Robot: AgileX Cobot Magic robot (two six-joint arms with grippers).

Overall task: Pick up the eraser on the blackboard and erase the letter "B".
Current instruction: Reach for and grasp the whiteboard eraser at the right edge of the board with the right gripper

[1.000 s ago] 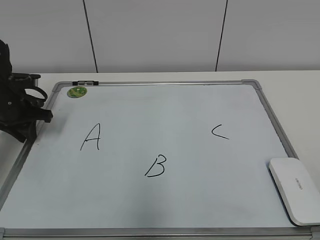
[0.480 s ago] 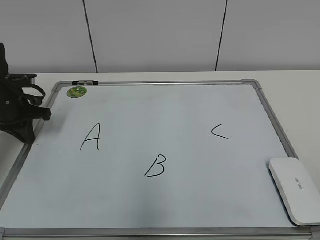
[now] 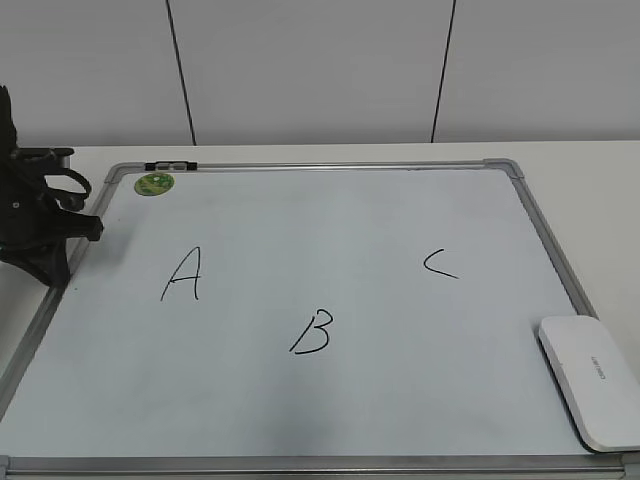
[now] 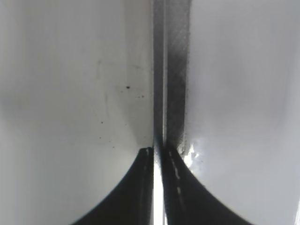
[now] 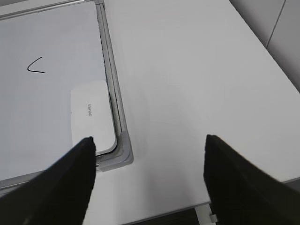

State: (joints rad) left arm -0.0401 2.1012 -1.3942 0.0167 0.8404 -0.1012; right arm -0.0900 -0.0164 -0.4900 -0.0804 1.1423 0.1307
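Observation:
My right gripper is to go to the white eraser next and then close on the eraser's long sides (image 3: 561,377) (image 5: 73,115), beside the name printed on it.
The white eraser (image 3: 592,380) lies on the whiteboard (image 3: 350,220) at its near right corner; it also shows in the right wrist view (image 5: 91,115). The black letter "B" (image 3: 311,332) is at the board's lower middle, between the "A" (image 3: 183,274) and the "C" (image 3: 440,263). My left gripper (image 3: 90,228) is shut and empty at the board's left frame; in its wrist view the jaws (image 4: 158,150) meet over a dark strip. My right gripper (image 5: 149,140) is open and empty, above the table just right of the board's corner and the eraser. It is out of the exterior view.
A round green magnet (image 3: 154,184) sits at the board's far left corner, next to a black clip (image 3: 170,166) on the frame. White table (image 5: 187,84) extends right of the board to its edge. A panelled wall stands behind.
My left gripper has shifted slightly to the left at the board's edge. The eraser and letters have not moved.

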